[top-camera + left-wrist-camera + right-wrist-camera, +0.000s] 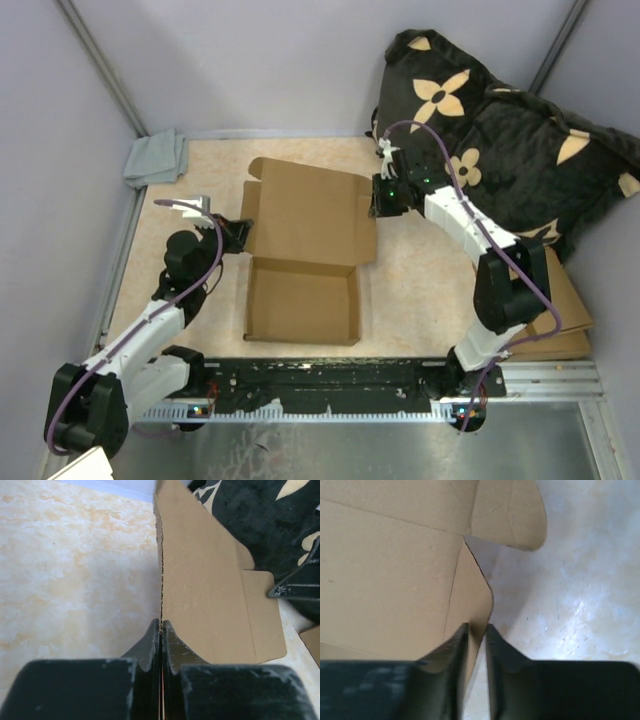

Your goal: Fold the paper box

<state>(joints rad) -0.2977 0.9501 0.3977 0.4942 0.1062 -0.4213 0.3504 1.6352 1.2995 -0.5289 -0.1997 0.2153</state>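
The robot's left gripper holds the lid's side flap near the hinge, so it should open and take the flap's far end (pixel 252 190) before it lifts the lid.
The paper box (pixel 303 300) lies in the middle of the table as a shallow brown tray with raised walls. Its lid panel (pixel 305 210) lies opened out toward the far side. My left gripper (pixel 243 232) is shut on the lid's left side flap. In the left wrist view that flap's edge (pixel 161 570) runs straight into the closed jaws (pixel 161 622). My right gripper (pixel 378 200) is at the lid's right side flap (pixel 472 600). Its jaws (pixel 476 626) stand narrowly apart, with the flap's edge between them and a gap on the right side.
A grey cloth (pixel 155 158) lies in the far left corner. A black cushion with tan flowers (pixel 520 150) fills the far right. A stack of flat cardboard pieces (pixel 560 310) lies at the right edge. The black base rail (pixel 330 375) runs along the near edge.
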